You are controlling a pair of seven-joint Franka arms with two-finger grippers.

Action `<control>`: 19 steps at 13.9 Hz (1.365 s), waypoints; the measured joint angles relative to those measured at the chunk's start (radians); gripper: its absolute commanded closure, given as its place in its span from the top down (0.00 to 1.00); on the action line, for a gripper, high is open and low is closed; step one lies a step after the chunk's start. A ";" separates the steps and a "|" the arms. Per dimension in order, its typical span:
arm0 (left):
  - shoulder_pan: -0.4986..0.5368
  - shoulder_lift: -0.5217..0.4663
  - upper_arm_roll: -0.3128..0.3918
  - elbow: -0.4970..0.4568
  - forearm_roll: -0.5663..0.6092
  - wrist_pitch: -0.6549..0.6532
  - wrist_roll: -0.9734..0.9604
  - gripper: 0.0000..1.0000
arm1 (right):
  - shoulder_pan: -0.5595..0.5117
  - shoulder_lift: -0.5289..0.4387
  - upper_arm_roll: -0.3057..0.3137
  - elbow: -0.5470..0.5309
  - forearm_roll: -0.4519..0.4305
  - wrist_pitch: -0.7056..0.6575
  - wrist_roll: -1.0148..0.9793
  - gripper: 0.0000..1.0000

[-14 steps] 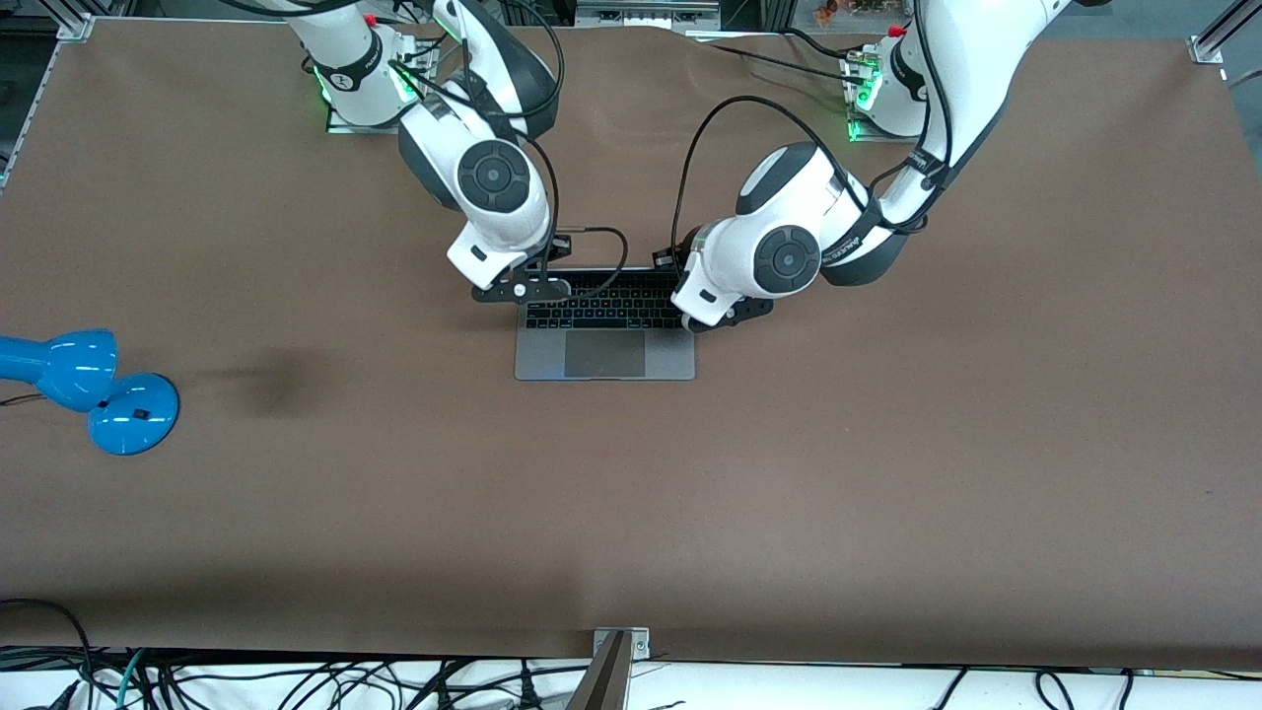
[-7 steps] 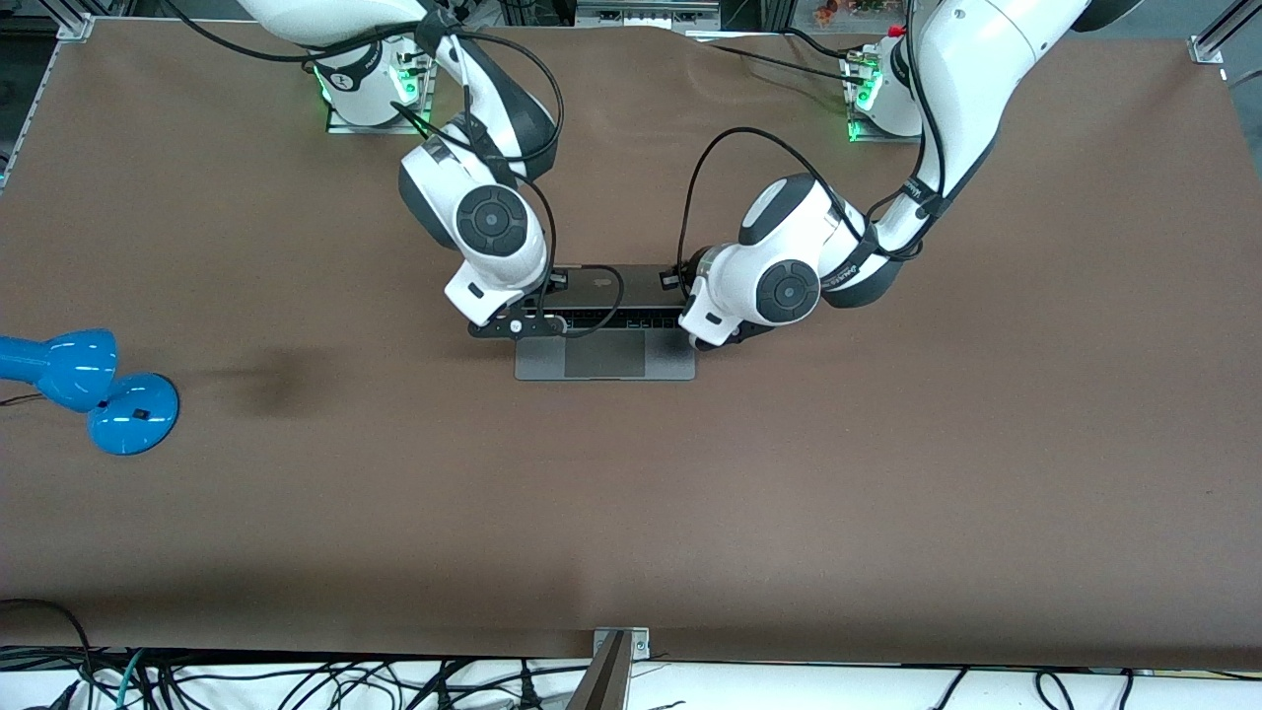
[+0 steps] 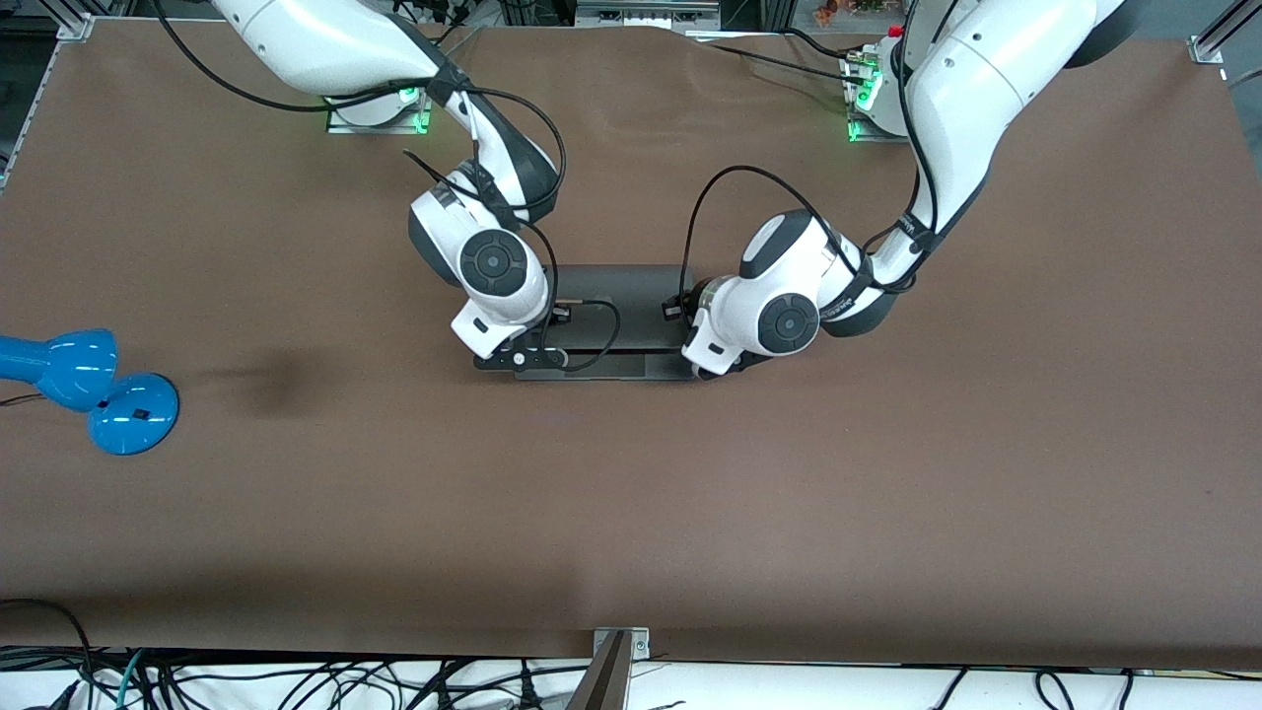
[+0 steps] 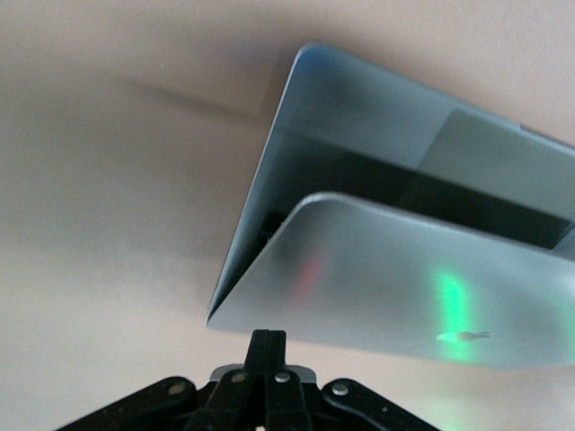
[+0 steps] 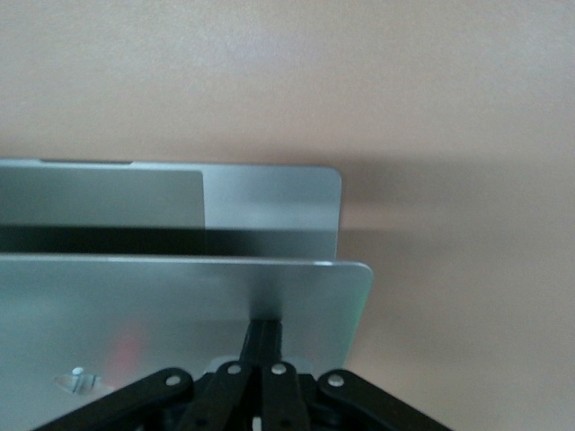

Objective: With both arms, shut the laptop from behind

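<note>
Next, I will open my empty left gripper once the lid lies flat on the space-grey laptop's base (image 3: 604, 321).
The space-grey laptop (image 3: 621, 301) lies mid-table with its lid tilted low over the base, leaving a narrow gap. Only a strip of the base with the trackpad (image 3: 616, 368) shows. My right gripper (image 3: 521, 361) is shut and its fingertips rest on the lid's outer face at the right arm's end. In the right wrist view the gripper (image 5: 263, 334) is against the lid (image 5: 162, 305). My left gripper (image 3: 718, 367) is shut at the lid's other end. In the left wrist view the gripper (image 4: 268, 346) is at the edge of the lid (image 4: 404, 287), above the base (image 4: 359, 117).
A blue desk lamp (image 3: 89, 390) sits near the table edge at the right arm's end. Black cables (image 3: 296, 680) hang below the table's front edge. Brown tabletop (image 3: 631, 513) spreads nearer to the front camera than the laptop.
The lid has swung down from half open to nearly shut, hiding the keyboard. Both shut grippers moved with it toward the front camera and lower.
</note>
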 measured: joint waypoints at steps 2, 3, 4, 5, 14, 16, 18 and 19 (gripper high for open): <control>-0.032 0.031 0.038 0.033 0.005 0.004 0.000 0.00 | -0.001 0.025 -0.017 0.001 -0.031 0.042 0.000 0.00; -0.058 0.044 0.066 0.049 0.005 0.006 0.000 0.00 | -0.001 0.036 -0.022 0.002 -0.037 0.057 0.000 0.00; -0.085 0.056 0.093 0.063 0.005 0.011 0.000 0.00 | -0.001 0.045 -0.027 0.002 -0.039 0.064 0.000 0.00; -0.106 0.067 0.113 0.072 0.005 0.021 0.000 0.00 | -0.001 0.055 -0.031 0.002 -0.041 0.071 0.000 0.00; -0.124 0.107 0.131 0.095 0.005 0.055 0.000 0.50 | 0.002 0.111 -0.032 0.034 -0.054 0.140 0.000 1.00; -0.125 0.107 0.132 0.096 0.006 0.057 0.001 1.00 | -0.002 0.108 -0.033 0.086 -0.054 0.112 0.000 1.00; -0.124 0.107 0.132 0.101 0.029 0.058 0.001 1.00 | -0.034 0.082 -0.034 0.125 -0.052 0.024 -0.003 1.00; -0.124 0.107 0.134 0.103 0.036 0.058 0.001 1.00 | -0.059 0.062 -0.034 0.134 -0.050 -0.012 -0.012 1.00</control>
